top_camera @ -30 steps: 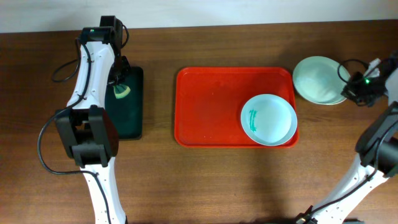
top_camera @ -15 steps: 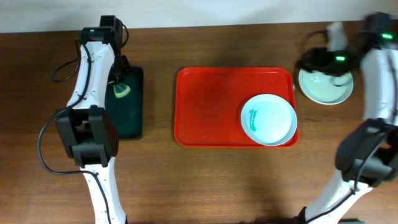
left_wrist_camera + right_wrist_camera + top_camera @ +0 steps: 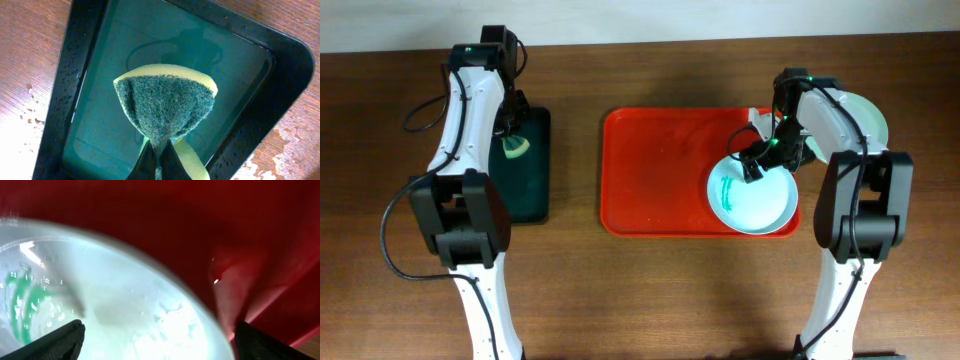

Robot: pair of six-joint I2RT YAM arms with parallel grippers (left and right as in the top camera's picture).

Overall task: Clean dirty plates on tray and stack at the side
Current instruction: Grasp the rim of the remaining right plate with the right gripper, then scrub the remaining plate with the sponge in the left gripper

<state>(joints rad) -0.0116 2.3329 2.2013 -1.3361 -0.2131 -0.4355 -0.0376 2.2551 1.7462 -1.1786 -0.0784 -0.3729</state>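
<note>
I should pinch the plate's rim (image 3: 186, 291) with my right gripper and bring it nearer, because the plate is at the end of the red tray, far from the sponge in my left gripper.
A pale plate (image 3: 752, 192) with a teal-green smear (image 3: 725, 190) lies in the right end of the red tray (image 3: 650, 170). My right gripper (image 3: 760, 160) hangs open over the plate's far rim. In the right wrist view its fingertips (image 3: 60, 340) straddle the plate (image 3: 125, 305), with the tray (image 3: 200, 220) beyond and nothing held. More plates (image 3: 870, 115) sit on the table right of the tray, half hidden by the right arm. My left gripper (image 3: 159, 162) is shut on a green-and-yellow sponge (image 3: 165, 105) above the black tray (image 3: 290, 80).
The black tray (image 3: 535, 200) holds greenish water and stands left of the red tray. Water drops spot the wood around it. Cables trail by both arm bases at the table's near edge.
My right arm has swung left from the plates at the side to the smeared plate on the tray, and its jaws have opened. The left arm has not moved.
</note>
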